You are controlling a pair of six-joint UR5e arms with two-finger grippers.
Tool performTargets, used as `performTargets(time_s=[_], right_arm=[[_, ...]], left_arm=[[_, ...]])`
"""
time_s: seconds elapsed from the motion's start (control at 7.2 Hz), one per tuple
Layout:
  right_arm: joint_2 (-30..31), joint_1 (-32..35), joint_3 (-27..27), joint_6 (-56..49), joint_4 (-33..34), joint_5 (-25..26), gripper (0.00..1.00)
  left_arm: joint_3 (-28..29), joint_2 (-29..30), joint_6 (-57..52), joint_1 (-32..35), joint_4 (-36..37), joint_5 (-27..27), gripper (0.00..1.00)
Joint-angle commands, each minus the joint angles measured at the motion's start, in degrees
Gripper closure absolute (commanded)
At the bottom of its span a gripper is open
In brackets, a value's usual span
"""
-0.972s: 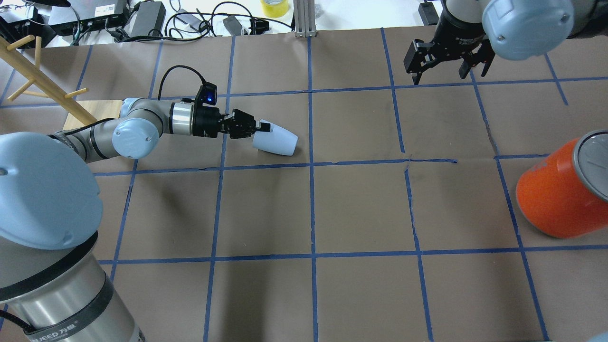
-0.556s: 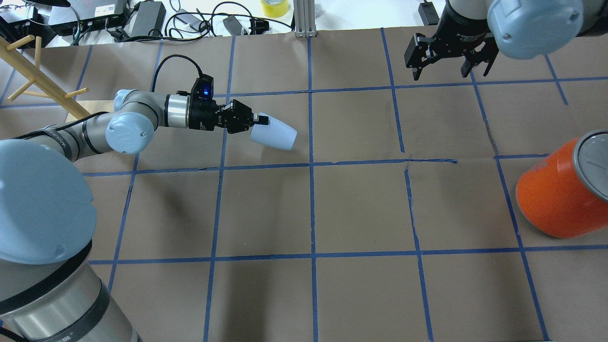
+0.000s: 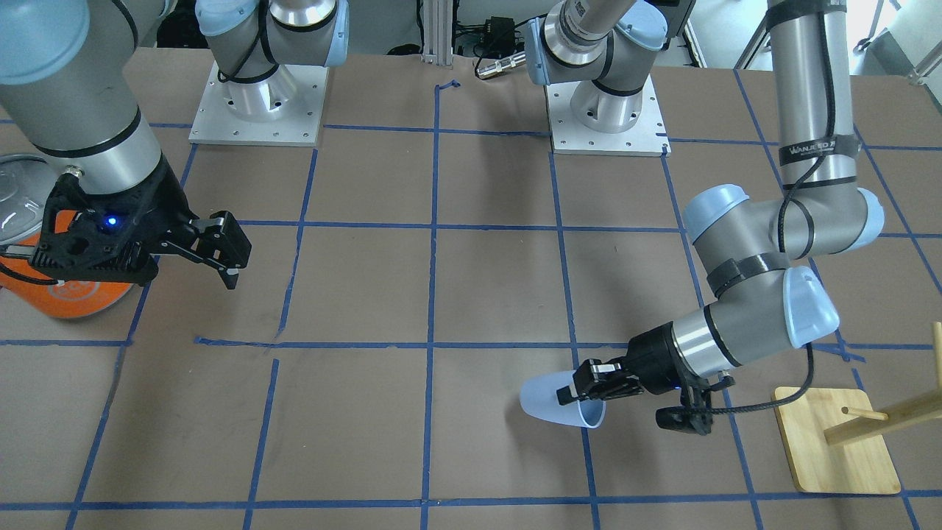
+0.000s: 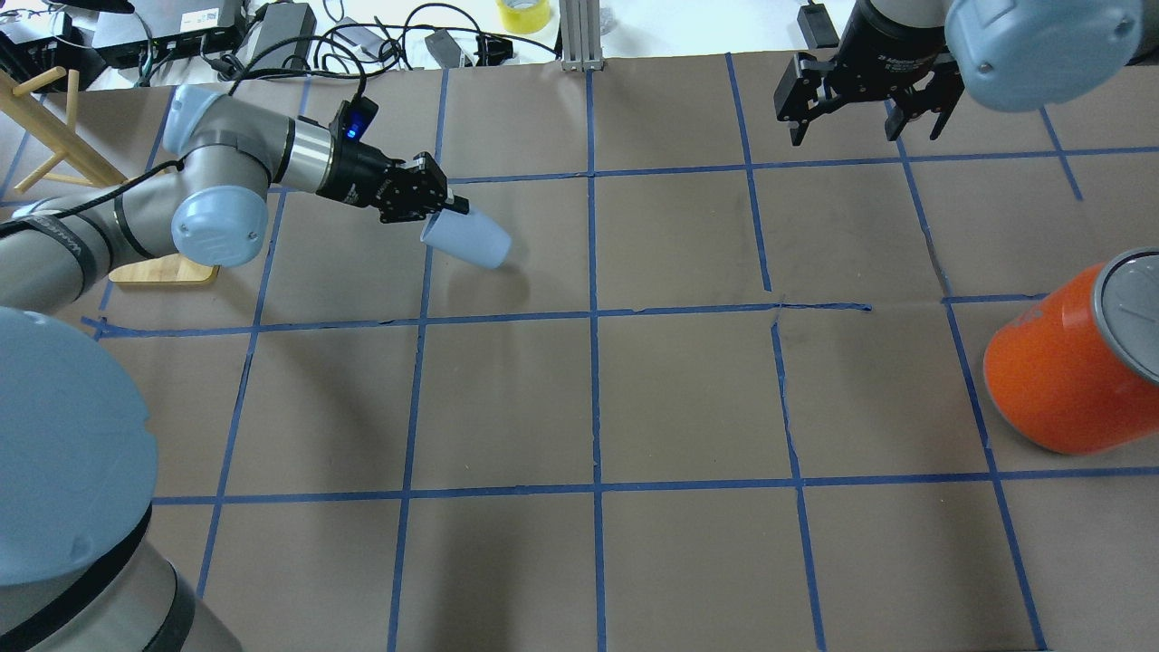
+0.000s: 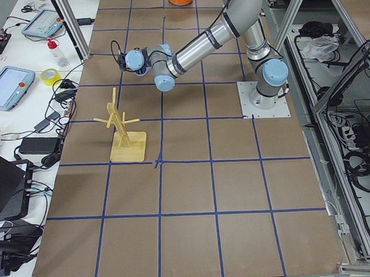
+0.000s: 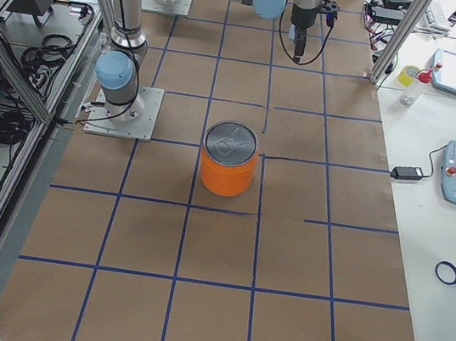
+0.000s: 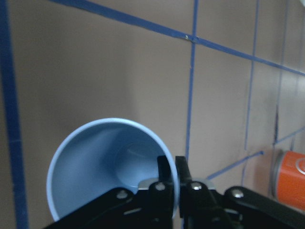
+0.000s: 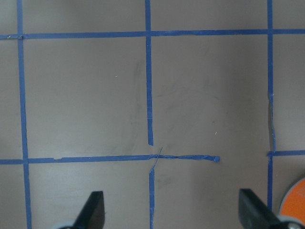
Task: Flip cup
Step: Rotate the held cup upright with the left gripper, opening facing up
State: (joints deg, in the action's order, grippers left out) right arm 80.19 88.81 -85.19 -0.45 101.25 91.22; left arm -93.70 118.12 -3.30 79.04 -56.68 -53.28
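The robot's left gripper will release the cup on the bare paper between the blue lines (image 3: 669, 431) next to the wooden peg rack. The cup now hangs tilted above the paper.
The pale bluish-white cup (image 4: 473, 243) is held on its side, mouth toward my left gripper (image 4: 450, 210), closed end pointing to the table's middle. The left gripper is shut on the cup's rim, one finger inside and one outside, as the left wrist view shows at the rim (image 7: 174, 168) of the cup (image 7: 95, 162). In the front view the cup (image 3: 552, 403) hangs tilted from that gripper (image 3: 583, 394), seemingly just above the paper. My right gripper (image 4: 862, 131) is open and empty, high at the far right; its fingers (image 8: 93, 210) frame bare paper.
A large orange container with a silver top (image 4: 1068, 362) stands at the right edge, at the left edge in the front view (image 3: 70, 298). A wooden peg rack on a board (image 3: 839, 442) stands at the far left (image 4: 54, 118). Cables and boxes lie past the far edge.
My left arm has swung away from me and slightly left, carrying the cup by its rim; the cup is now more tilted. The right gripper has drifted slightly farther away.
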Motion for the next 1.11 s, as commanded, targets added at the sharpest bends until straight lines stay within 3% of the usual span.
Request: performTargets(time_s=[0.0, 0.14, 0.42, 0.56, 0.69, 0.97], right_arm=[[-0.1, 0.0, -0.2, 0.0, 0.1, -0.2, 0.00], [0.1, 0.0, -0.8, -0.1, 0.1, -0.1, 0.00], [0.1, 0.0, -1.4, 0.0, 0.1, -0.3, 0.00], [0.1, 0.0, -1.4, 0.0, 0.1, 0.1, 0.00], [0.1, 0.0, -1.4, -0.1, 0.0, 0.3, 0.00], [0.1, 0.0, -1.4, 0.0, 0.0, 0.4, 0.00]], left_arm=[[8.2, -1.8, 3.1, 2.9, -4.9, -19.5, 1.00], [10.9, -0.6, 1.7, 5.1, -4.9, -31.7, 1.00], [7.6, -0.5, -7.8, 7.3, 1.2, -40.0, 1.00], [4.1, -1.3, -8.7, 7.4, 3.7, -40.7, 1.00], [1.5, -0.8, -9.8, 7.4, 11.7, -40.3, 1.00], [-0.5, -1.1, -10.1, 7.4, 14.4, -40.7, 1.00]])
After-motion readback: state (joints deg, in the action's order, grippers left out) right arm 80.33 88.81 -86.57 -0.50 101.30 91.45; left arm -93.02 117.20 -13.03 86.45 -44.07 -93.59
